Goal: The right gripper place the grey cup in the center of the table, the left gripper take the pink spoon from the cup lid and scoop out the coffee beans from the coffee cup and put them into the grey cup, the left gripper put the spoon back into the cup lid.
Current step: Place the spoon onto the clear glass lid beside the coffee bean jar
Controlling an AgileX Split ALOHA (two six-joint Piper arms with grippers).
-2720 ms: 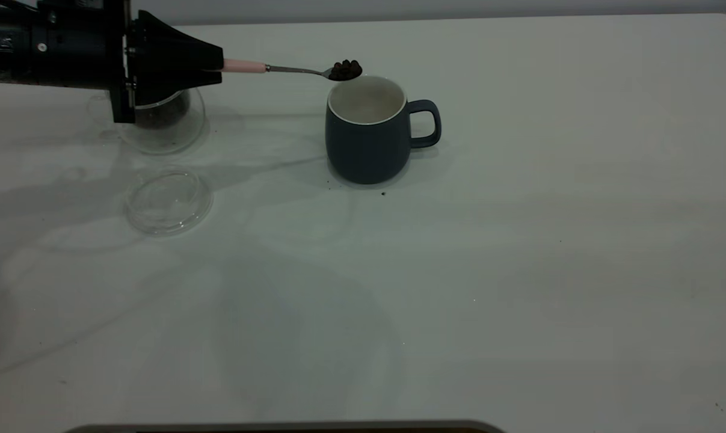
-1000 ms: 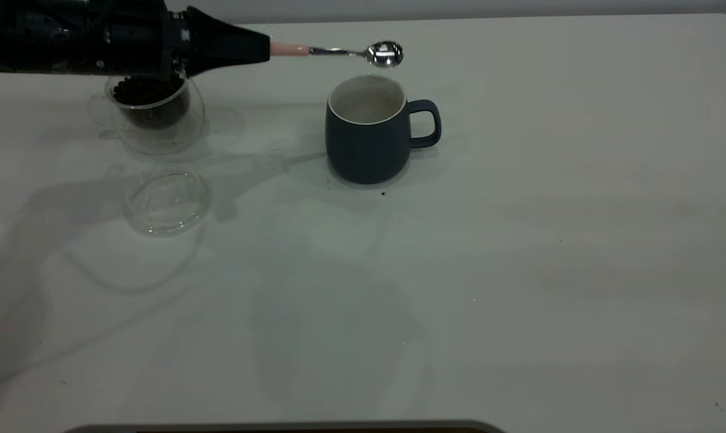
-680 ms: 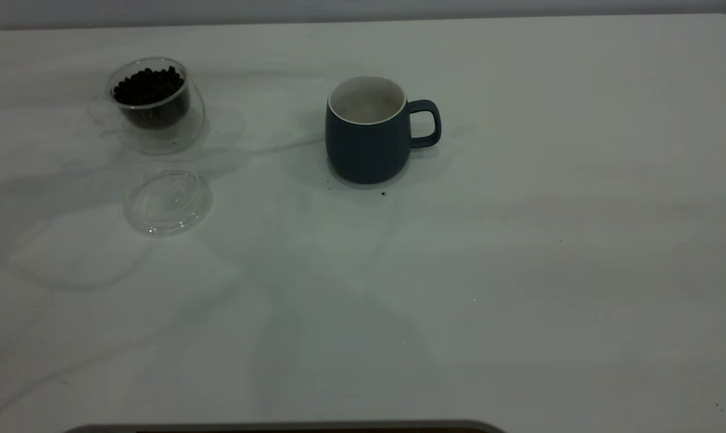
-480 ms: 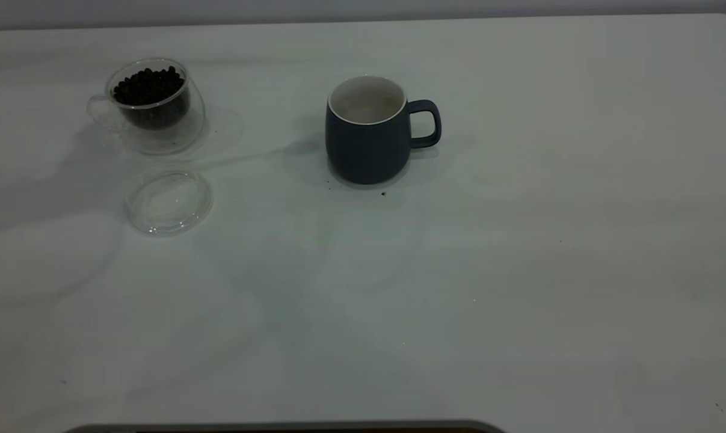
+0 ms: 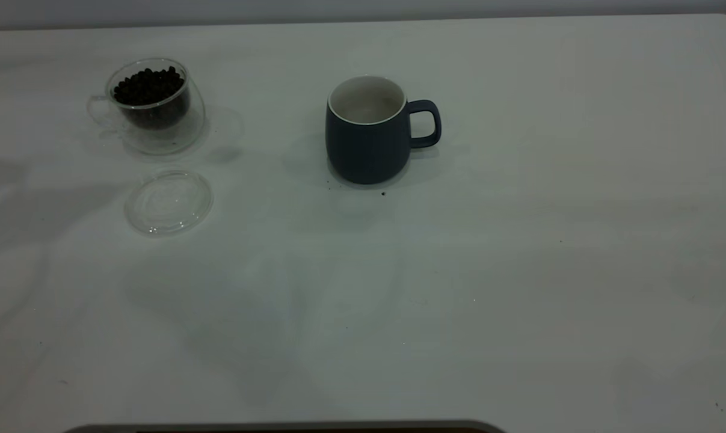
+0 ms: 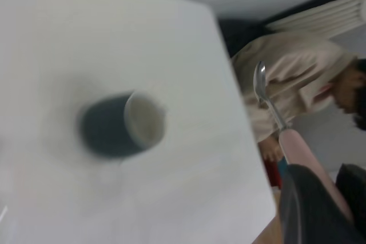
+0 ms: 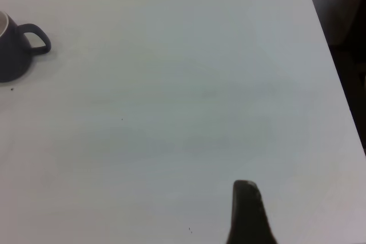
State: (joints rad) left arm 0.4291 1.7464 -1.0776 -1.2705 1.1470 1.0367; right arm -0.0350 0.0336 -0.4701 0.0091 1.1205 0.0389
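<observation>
I will use my left gripper to lay the pink spoon across the rim of the cup lid (image 5: pixel 124 204), with the spoon's bowl inside.
The grey cup (image 5: pixel 367 141) stands upright near the middle of the table (image 5: pixel 519 270), handle to the right. It also shows in the left wrist view (image 6: pixel 114 127) and the right wrist view (image 7: pixel 11 55). The coffee cup (image 5: pixel 152 108) holds coffee beans (image 5: pixel 148 86) at the far left. The cup lid (image 5: pixel 168 201) lies bare in front of it. My left gripper (image 6: pixel 323 178) is shut on the pink spoon (image 6: pixel 297 150) and holds it high above the table; the spoon's bowl looks bare. Neither arm is in the exterior view. My right gripper (image 7: pixel 246 190) hangs over the table's right part.
A small dark crumb (image 5: pixel 383 193) lies just in front of the grey cup. A person in beige (image 6: pixel 297 78) bends beyond the table's edge in the left wrist view. The table's right edge (image 7: pixel 334 67) shows in the right wrist view.
The spoon held beans above the grey cup, then hung bare above it. The left arm has since lifted out of the exterior view with the spoon.
</observation>
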